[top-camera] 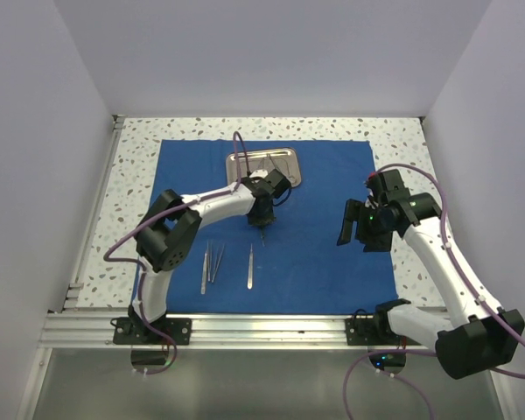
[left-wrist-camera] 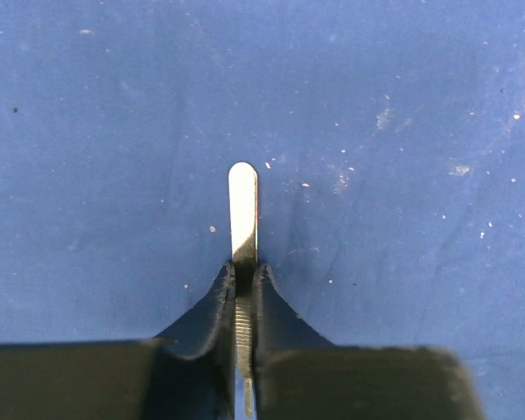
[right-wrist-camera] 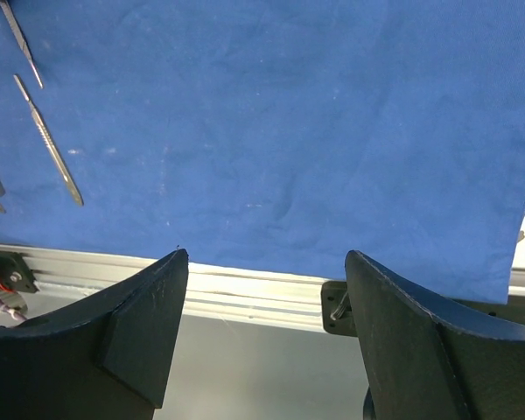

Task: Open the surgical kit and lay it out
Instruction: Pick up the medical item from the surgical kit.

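Observation:
The robot's left gripper will release its scalpel handle on the royal-blue cloth (top-camera: 257,279), close beside the other scalpel handle.
The royal-blue cloth (top-camera: 324,254) lies spread flat on the table. A small shiny steel tray (top-camera: 284,166) sits at its far middle. My left gripper (top-camera: 262,226) is shut on a slim steel scalpel handle (left-wrist-camera: 242,210) and holds it just above the cloth (left-wrist-camera: 402,131), in front of the tray. Tweezers (top-camera: 213,262) and another scalpel handle (top-camera: 250,266) lie on the cloth at near left; that handle also shows in the right wrist view (right-wrist-camera: 48,140). My right gripper (top-camera: 354,229) is open and empty above the cloth's right part (right-wrist-camera: 289,131).
An aluminium rail (top-camera: 245,328) runs along the table's near edge, also in the right wrist view (right-wrist-camera: 245,293). Speckled tabletop (top-camera: 402,140) borders the cloth. White walls close in the left, right and back.

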`<state>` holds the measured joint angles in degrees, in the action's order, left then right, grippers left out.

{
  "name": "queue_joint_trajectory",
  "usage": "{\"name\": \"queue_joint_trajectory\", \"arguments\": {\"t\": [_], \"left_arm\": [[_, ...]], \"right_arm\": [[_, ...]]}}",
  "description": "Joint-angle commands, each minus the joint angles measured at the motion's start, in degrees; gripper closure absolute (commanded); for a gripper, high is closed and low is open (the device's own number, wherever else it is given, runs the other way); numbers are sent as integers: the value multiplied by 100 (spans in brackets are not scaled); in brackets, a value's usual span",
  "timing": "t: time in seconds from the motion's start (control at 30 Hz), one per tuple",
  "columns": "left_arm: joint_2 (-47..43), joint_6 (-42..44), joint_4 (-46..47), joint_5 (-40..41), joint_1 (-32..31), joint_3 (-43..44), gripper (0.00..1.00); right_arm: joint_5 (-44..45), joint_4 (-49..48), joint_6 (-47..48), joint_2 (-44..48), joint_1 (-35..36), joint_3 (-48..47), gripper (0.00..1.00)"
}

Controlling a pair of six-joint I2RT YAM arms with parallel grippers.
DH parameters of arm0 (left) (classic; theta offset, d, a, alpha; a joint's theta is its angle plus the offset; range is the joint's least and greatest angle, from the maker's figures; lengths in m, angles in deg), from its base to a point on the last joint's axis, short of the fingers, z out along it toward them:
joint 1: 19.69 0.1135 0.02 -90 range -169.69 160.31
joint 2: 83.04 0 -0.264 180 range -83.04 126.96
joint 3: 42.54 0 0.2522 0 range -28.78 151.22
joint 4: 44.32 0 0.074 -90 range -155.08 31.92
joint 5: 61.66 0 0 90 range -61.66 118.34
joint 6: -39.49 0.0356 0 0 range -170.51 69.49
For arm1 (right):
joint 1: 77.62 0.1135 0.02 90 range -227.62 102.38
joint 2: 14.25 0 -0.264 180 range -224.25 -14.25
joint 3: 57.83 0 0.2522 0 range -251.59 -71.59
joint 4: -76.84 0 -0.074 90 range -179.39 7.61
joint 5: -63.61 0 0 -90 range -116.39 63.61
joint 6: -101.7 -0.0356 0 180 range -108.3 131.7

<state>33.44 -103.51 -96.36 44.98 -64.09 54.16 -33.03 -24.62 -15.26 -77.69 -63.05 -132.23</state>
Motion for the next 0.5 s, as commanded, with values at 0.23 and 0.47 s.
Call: {"name": "queue_joint_trajectory", "arguments": {"t": [0.23,0.47], "left_arm": [[85,87,-284,-48,2,231,100],[-767,-17,-821,93,-164,435,100]], "right_arm": [[13,-52,68,60,108,-97,23],[-31,-132,15,113,169,-167,23]]}}
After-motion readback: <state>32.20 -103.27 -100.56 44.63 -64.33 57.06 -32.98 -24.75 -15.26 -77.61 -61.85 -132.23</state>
